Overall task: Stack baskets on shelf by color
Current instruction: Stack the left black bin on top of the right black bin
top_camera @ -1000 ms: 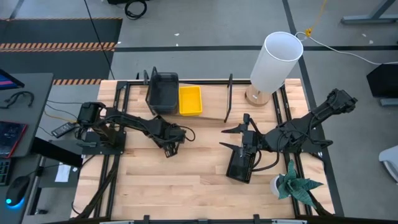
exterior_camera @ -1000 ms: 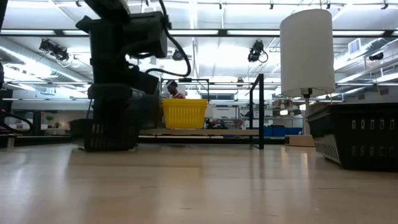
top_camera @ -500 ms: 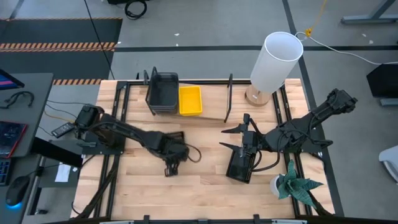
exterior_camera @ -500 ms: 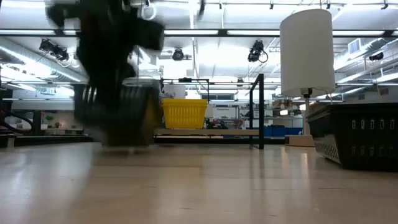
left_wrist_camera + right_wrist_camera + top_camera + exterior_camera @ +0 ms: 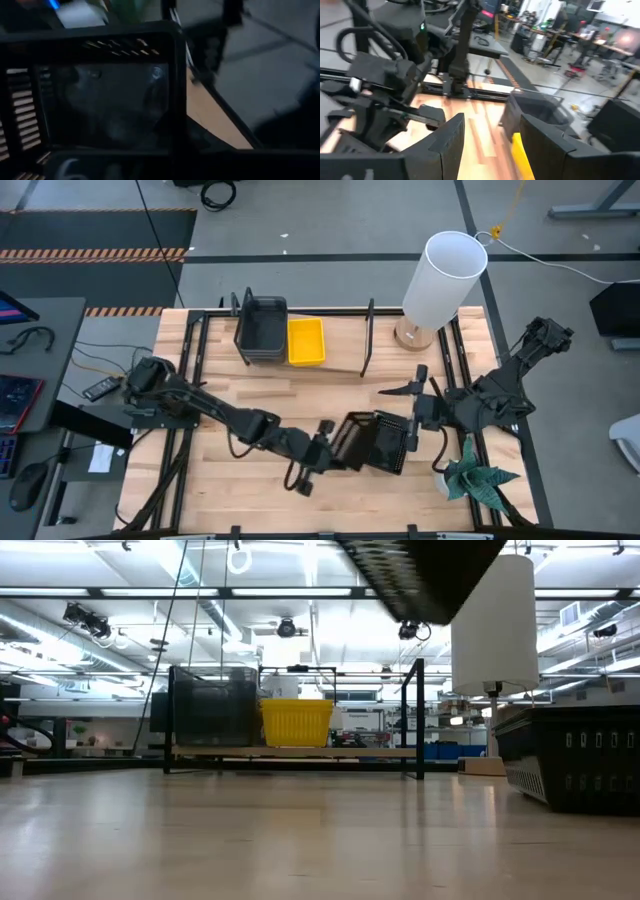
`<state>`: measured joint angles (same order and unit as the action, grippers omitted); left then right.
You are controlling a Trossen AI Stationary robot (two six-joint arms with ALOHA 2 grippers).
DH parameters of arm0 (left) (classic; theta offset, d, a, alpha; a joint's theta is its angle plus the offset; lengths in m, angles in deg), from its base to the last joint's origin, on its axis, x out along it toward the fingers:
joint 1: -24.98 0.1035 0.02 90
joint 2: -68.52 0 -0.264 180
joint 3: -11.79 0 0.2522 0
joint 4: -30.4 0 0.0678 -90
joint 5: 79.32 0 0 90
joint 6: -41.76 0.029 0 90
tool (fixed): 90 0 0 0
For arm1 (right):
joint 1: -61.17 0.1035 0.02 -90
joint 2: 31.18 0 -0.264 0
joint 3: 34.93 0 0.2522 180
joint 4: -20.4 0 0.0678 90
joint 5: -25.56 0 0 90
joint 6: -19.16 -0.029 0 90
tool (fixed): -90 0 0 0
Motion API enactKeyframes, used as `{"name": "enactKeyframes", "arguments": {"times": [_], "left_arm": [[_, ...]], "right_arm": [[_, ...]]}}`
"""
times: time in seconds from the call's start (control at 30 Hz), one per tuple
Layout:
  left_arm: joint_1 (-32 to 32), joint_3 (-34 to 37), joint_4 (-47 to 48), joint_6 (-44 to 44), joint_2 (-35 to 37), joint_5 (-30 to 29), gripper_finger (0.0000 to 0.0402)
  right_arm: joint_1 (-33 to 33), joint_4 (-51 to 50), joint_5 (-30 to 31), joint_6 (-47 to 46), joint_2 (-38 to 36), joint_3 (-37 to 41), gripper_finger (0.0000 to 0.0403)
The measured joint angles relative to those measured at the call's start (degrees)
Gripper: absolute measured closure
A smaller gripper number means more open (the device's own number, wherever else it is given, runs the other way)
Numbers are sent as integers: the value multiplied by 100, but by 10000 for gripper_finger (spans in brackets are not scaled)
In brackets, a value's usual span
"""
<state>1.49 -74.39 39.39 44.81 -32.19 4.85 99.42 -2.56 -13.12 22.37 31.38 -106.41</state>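
Observation:
The left gripper of mine will set the black basket down on top of the other black basket (image 5: 368, 439), just short of my open right gripper.
On the shelf (image 5: 340, 366) at the far side, a smoky grey basket (image 5: 262, 330) stands beside a yellow basket (image 5: 306, 341); the low view shows the grey basket (image 5: 210, 705) and the yellow basket (image 5: 297, 722) standing on their bottoms on the plank (image 5: 330, 752). My left gripper (image 5: 330, 448) reaches across to the near right and is shut on a black slotted basket (image 5: 354, 440), which fills the left wrist view (image 5: 100, 100). A second black basket (image 5: 392, 448) lies on the table under it. My right gripper (image 5: 398, 415) hovers open just right of them. My left gripper holds the black basket by the wall (image 5: 340, 446) that faces the table's left, coming at it about level from the left. The basket is tilted and lifted; the low view shows it (image 5: 420, 570) high above the tabletop. The fingers themselves are hidden by the basket.
A white lamp (image 5: 443, 280) stands at the far right and a green plant (image 5: 475, 478) at the near right corner. Black frame rails (image 5: 190, 380) run along both sides of the table. Bare wood (image 5: 250, 490) lies at the near left.
My left gripper has swung from near the shelf toward the near and right edges, already shut on the upper black basket and carrying it along, which now stands tilted, brought over to the one on the table. My right gripper has drawn back a little toward the right edge, still open.

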Motion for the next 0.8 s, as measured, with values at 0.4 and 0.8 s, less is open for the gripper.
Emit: {"name": "enactKeyframes", "arguments": {"times": [0.4,0.8], "left_arm": [[312,-785,-1494,-391,-1447,-36,395],[497,-3499,1377,-245,-3179,-229,395]], "right_arm": [[884,58,1798,94,-85,2,208],[1021,51,2065,80,-74,4,208]]}}
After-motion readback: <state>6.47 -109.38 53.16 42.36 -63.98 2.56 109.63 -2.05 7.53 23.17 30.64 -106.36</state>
